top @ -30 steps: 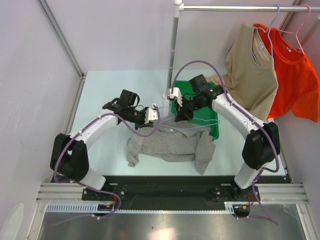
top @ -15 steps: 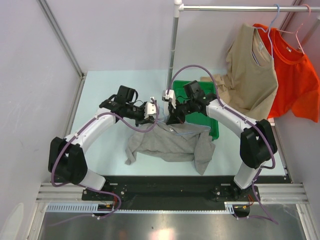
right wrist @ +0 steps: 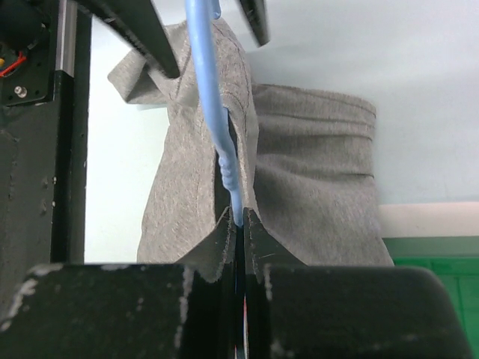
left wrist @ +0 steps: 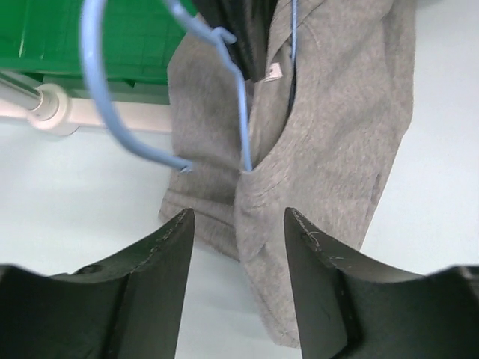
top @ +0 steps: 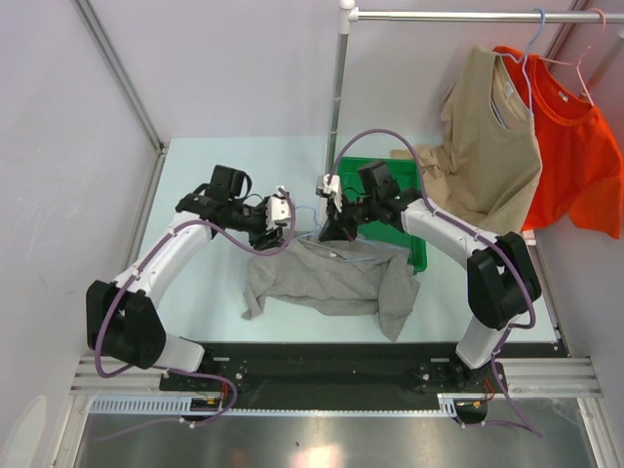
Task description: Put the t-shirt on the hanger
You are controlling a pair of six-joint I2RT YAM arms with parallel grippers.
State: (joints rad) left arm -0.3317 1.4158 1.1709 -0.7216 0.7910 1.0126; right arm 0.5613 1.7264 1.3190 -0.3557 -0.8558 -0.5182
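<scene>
My left gripper will pinch the hanger's arm inside the collar point(left wrist: 248, 166) before my right gripper tucks in the hanger's loose end, because that end lies over the t-shirt.
The grey t-shirt point(top: 327, 283) lies crumpled on the table in front of the arms, its neck end lifted. My right gripper point(top: 336, 227) is shut on the pale blue hanger point(top: 306, 213) just below its hook. In the right wrist view the jaws point(right wrist: 238, 214) pinch the hanger point(right wrist: 206, 75) wire, with the t-shirt point(right wrist: 314, 179) draped on both sides. My left gripper point(top: 283, 210) hovers open just left of the hook, holding nothing. Its wrist view shows the hanger point(left wrist: 90, 67) stem entering the t-shirt point(left wrist: 337, 134) collar beyond the empty gripper point(left wrist: 236, 217).
A green bin point(top: 398, 222) sits behind the right gripper, beside a white upright pole point(top: 337, 97). A tan shirt point(top: 492, 136) and an orange-red t-shirt point(top: 575, 146) hang from the rail at back right. Walls close in the table's left and back.
My left gripper has opened and drawn back to the left, away from the collar. The right gripper keeps its hold on the hanger and has moved slightly left.
</scene>
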